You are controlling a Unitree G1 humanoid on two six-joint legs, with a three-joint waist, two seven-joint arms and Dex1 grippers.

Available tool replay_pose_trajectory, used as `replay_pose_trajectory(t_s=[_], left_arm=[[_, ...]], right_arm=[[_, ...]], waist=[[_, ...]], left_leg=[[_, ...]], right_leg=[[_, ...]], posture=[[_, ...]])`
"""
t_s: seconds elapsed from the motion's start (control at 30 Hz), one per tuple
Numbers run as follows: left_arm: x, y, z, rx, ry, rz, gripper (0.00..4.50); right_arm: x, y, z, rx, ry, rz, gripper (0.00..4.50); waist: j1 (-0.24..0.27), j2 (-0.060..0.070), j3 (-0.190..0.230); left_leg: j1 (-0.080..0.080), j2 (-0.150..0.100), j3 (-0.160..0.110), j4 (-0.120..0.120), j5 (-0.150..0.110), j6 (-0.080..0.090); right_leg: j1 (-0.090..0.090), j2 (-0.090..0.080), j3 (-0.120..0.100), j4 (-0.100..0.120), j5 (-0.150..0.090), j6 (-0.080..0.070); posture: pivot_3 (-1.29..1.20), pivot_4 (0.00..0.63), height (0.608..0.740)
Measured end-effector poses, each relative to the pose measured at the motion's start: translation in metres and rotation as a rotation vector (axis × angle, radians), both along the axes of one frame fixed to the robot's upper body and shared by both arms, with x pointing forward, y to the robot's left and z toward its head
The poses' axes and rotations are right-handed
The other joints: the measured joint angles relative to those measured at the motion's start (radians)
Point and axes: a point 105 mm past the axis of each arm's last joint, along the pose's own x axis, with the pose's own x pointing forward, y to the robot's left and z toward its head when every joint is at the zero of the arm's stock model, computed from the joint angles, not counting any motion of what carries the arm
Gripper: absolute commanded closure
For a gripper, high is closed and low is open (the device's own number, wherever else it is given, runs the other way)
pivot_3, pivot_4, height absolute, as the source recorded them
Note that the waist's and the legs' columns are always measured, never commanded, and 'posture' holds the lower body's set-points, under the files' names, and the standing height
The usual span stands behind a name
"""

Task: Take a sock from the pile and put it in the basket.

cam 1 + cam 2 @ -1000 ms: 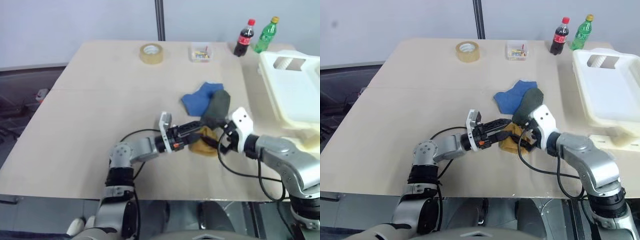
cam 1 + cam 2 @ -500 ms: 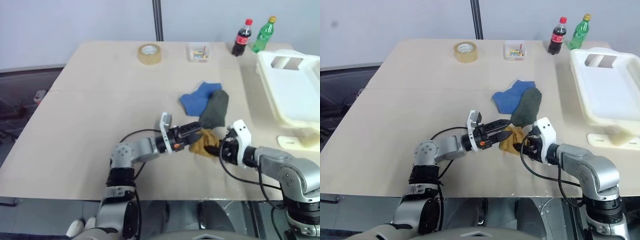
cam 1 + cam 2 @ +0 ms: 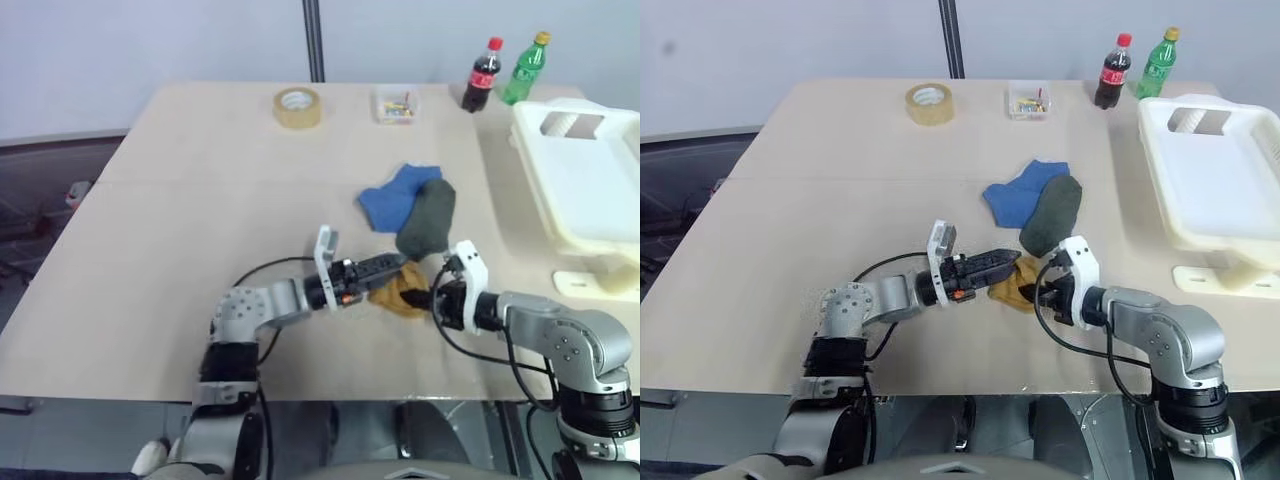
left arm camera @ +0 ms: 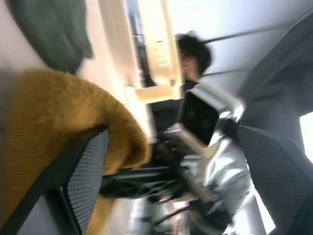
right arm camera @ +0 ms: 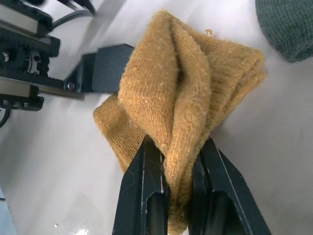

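Next, my right gripper lets go of the mustard-yellow sock on the white basket's bottom, toward its near end point(image 3: 611, 207), as I set it there.
The mustard-yellow sock point(image 3: 402, 293) lies bunched on the table, at the near edge of the pile point(image 3: 412, 208), in front of its blue and dark grey-green socks. My right gripper point(image 3: 426, 298) is shut on the sock's right end; in the right wrist view its two fingers point(image 5: 146, 193) pinch a fold of the sock point(image 5: 186, 103). My left gripper point(image 3: 386, 267) points right, low over the table, and stands open, one finger pad point(image 5: 105, 68) against the sock's left side. The white basket point(image 3: 585, 185) stands at the table's right edge, well away from both grippers.
A tape roll point(image 3: 300, 107), a small clear box point(image 3: 398, 105), a cola bottle point(image 3: 478, 75) and a green bottle point(image 3: 527, 68) stand along the table's far side. The blue sock point(image 3: 388, 200) and dark grey-green sock point(image 3: 427, 220) lie just behind the grippers.
My right gripper came down to the sock's right end and went from open to shut on it. The left gripper rolled a little and stayed open beside the sock.
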Motion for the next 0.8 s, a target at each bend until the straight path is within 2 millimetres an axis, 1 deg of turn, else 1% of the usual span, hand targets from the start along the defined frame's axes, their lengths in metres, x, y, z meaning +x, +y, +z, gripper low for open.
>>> replay_pose_trajectory(t_s=[0.13,0.17,0.2,0.23,0.3,0.37,0.47,0.57,0.63,0.7,0.73,0.8], left_arm=[[-0.005,0.004,-0.004,0.135,-0.236,-0.011,0.00],[-0.005,0.007,-0.006,0.191,-0.338,-0.008,0.00],[-0.005,0.008,-0.007,0.214,-0.380,-0.009,0.00],[-0.004,0.011,-0.008,0.265,-0.482,-0.013,0.00],[-0.005,0.014,-0.003,0.300,-0.637,-0.020,0.00],[-0.008,0.014,0.002,0.303,-0.772,-0.031,0.00],[-0.011,0.012,0.009,0.321,-0.948,-0.043,0.00],[-0.013,0.010,0.012,0.329,-1.058,-0.060,0.00],[-0.015,0.004,0.016,0.288,-1.094,-0.055,0.00],[-0.016,0.001,0.018,0.275,-1.116,-0.050,0.00],[-0.016,-0.002,0.019,0.256,-1.125,-0.039,0.00],[-0.017,-0.008,0.019,0.232,-1.134,-0.039,0.00]], right_arm=[[0.000,-0.008,0.003,-0.017,0.003,-0.005,4.50],[0.000,-0.014,0.007,-0.026,-0.002,-0.015,4.50],[0.000,-0.017,0.008,-0.032,-0.006,-0.019,4.50],[0.001,-0.024,0.012,-0.043,-0.019,-0.034,4.50],[0.001,-0.036,0.018,-0.068,-0.037,-0.053,4.50],[0.002,-0.046,0.023,-0.091,-0.051,-0.070,4.50],[0.001,-0.056,0.028,-0.108,-0.063,-0.071,4.50],[0.000,-0.064,0.032,-0.137,-0.068,-0.063,4.50],[0.003,-0.072,0.041,-0.175,-0.087,-0.059,4.50],[0.004,-0.076,0.048,-0.196,-0.104,-0.047,4.50],[0.005,-0.082,0.057,-0.225,-0.114,-0.032,4.50],[0.008,-0.095,0.077,-0.265,-0.151,-0.041,4.50]], waist=[[0.004,0.001,0.000],[0.006,0.001,0.001],[0.006,0.001,0.001],[0.007,0.002,0.001],[0.007,0.002,0.002],[0.008,0.002,0.002],[0.007,0.002,0.002],[0.007,0.003,0.002],[0.007,0.003,0.002],[0.006,0.004,0.003],[0.006,0.006,0.004],[0.006,0.006,0.005]], left_leg=[[-0.001,0.000,0.001,-0.001,0.000,0.000],[-0.001,0.000,0.000,-0.001,0.000,0.000],[-0.002,0.000,0.001,-0.002,0.000,0.000],[-0.002,0.000,0.001,-0.002,0.000,0.000],[-0.005,0.000,0.001,-0.003,-0.002,0.004],[-0.008,0.000,0.001,-0.003,-0.002,0.004],[-0.016,0.000,0.000,0.000,-0.002,0.004],[-0.017,-0.001,0.001,0.000,-0.002,0.004],[-0.017,-0.001,0.001,0.002,-0.002,0.005],[-0.017,-0.001,0.001,0.003,-0.002,0.006],[-0.017,-0.002,0.001,0.004,-0.002,0.006],[-0.017,-0.002,0.001,0.004,-0.002,0.006]], right_leg=[[0.000,-0.001,0.000,-0.002,0.000,0.000],[0.000,-0.002,0.000,-0.003,0.000,0.000],[-0.001,-0.002,0.000,-0.004,0.000,0.000],[-0.001,-0.003,0.000,-0.004,0.000,0.000],[-0.004,-0.006,0.001,-0.004,0.000,0.000],[-0.008,-0.006,0.001,-0.004,0.000,0.000],[-0.015,-0.006,-0.001,-0.003,0.000,0.000],[-0.016,-0.005,-0.001,-0.002,0.000,0.000],[-0.015,-0.004,-0.001,-0.001,0.000,0.001],[-0.015,-0.004,-0.002,-0.001,0.000,0.001],[-0.015,-0.004,-0.002,0.000,0.001,0.001],[-0.015,-0.004,-0.002,0.001,0.000,0.001]], posture=[[0.00,0.150,0.738],[0.00,0.150,0.738],[0.00,0.150,0.738],[0.00,0.150,0.738],[0.00,0.150,0.738],[0.00,0.150,0.738],[0.00,0.150,0.738],[0.00,0.150,0.738],[0.00,0.150,0.738],[0.00,0.150,0.738],[0.00,0.150,0.738],[0.00,0.150,0.738]])
